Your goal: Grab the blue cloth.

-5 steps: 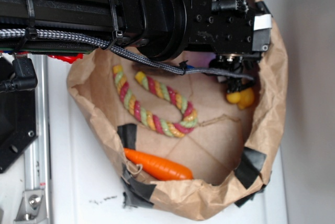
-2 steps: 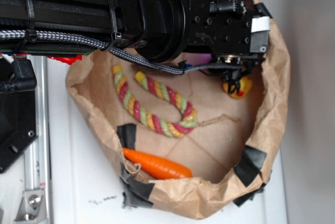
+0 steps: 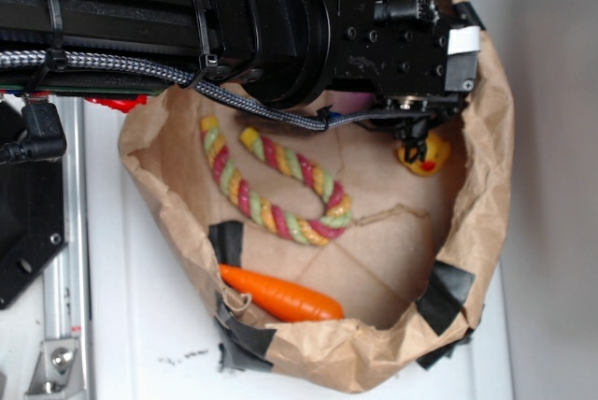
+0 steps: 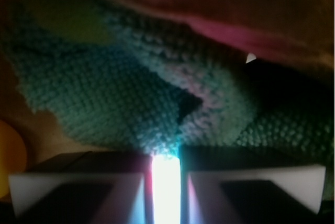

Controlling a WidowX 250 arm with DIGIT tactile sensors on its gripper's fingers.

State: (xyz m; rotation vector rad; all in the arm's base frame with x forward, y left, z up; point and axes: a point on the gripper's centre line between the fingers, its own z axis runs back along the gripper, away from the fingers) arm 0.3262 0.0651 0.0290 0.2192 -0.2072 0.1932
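The robot's fingers pinch only the near edge of the blue cloth, but that is enough to hold it, so next the gripper should stay closed and lift the cloth [image 4: 157,111].
In the wrist view the blue cloth [image 4: 104,93] fills the middle, crumpled, teal and fuzzy, with a fold drawn to a point at the jaws. My gripper [image 4: 166,182] has its two fingers [image 4: 78,182] almost together, only a thin bright slit between them, pinching the cloth's near edge. In the exterior view the cloth is hidden under the black arm. There the gripper [image 3: 411,131] points down into the far right part of a brown paper bag [image 3: 486,194].
Inside the bag lie a striped rope toy [image 3: 271,185], an orange carrot [image 3: 280,295] by the near wall and a yellow duck [image 3: 425,155] right beside the gripper. Something pink [image 4: 235,30] lies beyond the cloth. The bag's crumpled walls surround the gripper closely.
The gripper head has stayed almost in place. The yellow duck has moved up and turned, now showing its red beak. Little differs over the last half second.
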